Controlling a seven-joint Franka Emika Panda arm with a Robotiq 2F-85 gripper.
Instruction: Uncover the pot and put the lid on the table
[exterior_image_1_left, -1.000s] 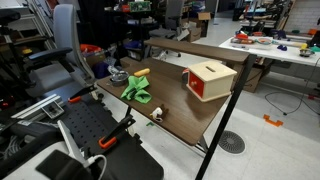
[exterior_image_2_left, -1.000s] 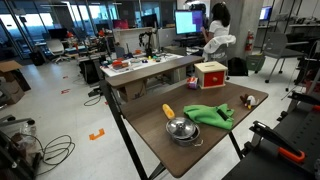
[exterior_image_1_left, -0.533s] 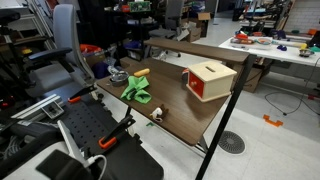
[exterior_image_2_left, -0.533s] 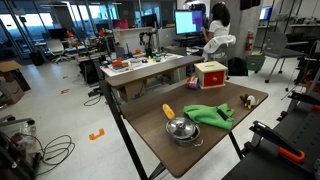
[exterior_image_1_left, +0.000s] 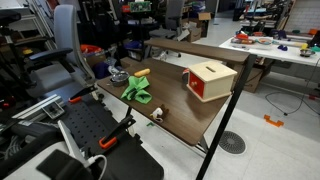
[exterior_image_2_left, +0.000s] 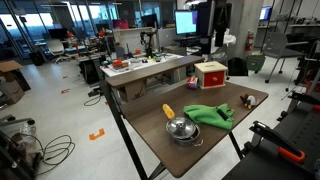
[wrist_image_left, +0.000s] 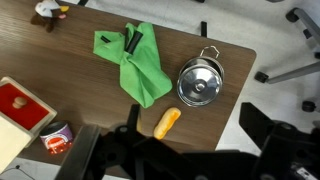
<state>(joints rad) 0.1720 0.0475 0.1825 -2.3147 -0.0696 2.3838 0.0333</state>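
My gripper will next move to the knob (exterior_image_1_left: 118, 70) (wrist_image_left: 199, 85) in the middle of the pot's round metal lid and close there, because the lid needs to come off.
The small silvery pot (wrist_image_left: 203, 82) stands on the dark brown table (wrist_image_left: 90, 100) with its round metal lid (wrist_image_left: 201, 84) on it. It sits near a table corner in both exterior views (exterior_image_2_left: 181, 128) (exterior_image_1_left: 118, 75). In the wrist view my gripper (wrist_image_left: 175, 142) hangs high above the table. Its dark fingers are spread wide and empty at the bottom of the picture. The pot lies beyond them, apart from them.
A green cloth (wrist_image_left: 135, 65) lies beside the pot. A small orange-yellow toy bread roll (wrist_image_left: 167, 122) is next to both. A tan-and-red box (exterior_image_2_left: 210, 75) stands at the far end. A small toy (exterior_image_2_left: 246, 99) is near the table edge. A white cluttered table (exterior_image_2_left: 150, 65) stands behind.
Nothing on the table has moved. The person at the back of an exterior view is no longer seen.
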